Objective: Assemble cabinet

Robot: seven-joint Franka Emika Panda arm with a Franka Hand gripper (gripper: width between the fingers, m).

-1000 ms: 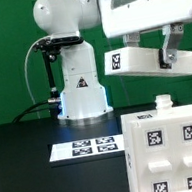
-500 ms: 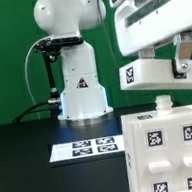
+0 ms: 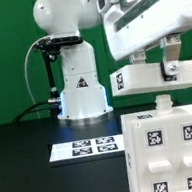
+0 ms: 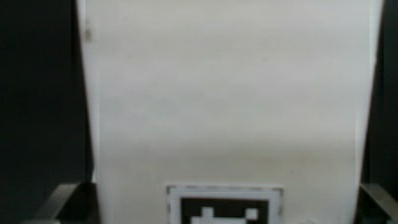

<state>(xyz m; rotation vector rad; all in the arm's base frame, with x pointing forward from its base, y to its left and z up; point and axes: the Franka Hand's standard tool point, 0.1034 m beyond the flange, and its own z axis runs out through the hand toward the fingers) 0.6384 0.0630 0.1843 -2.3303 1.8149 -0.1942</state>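
Note:
Next, my gripper releases the white slab panel, now held level just above the box, on top of the white box, over its small peg (image 3: 163, 97).
The cabinet's white box (image 3: 172, 150), with tags on its front, stands on the black table at the exterior view's right. A small peg (image 3: 164, 101) sticks up from its top. My gripper (image 3: 166, 66) is shut on a white slab panel (image 3: 147, 78), holding it about level in the air just above the box. A tag shows on the panel's end toward the exterior view's left. In the wrist view the panel (image 4: 221, 100) fills the picture, its tag (image 4: 221, 206) sits between my gripper (image 4: 221, 212) tips, and a dark finger (image 4: 61, 203) shows at each side.
The marker board (image 3: 87, 147) lies flat on the table (image 3: 31, 145) left of the box. The arm's white base (image 3: 80, 86) stands behind it, with a black cable post beside it, before a green backdrop.
The held panel has come down toward the box top and gone from tilted to about level. The gripper has kept its hold.

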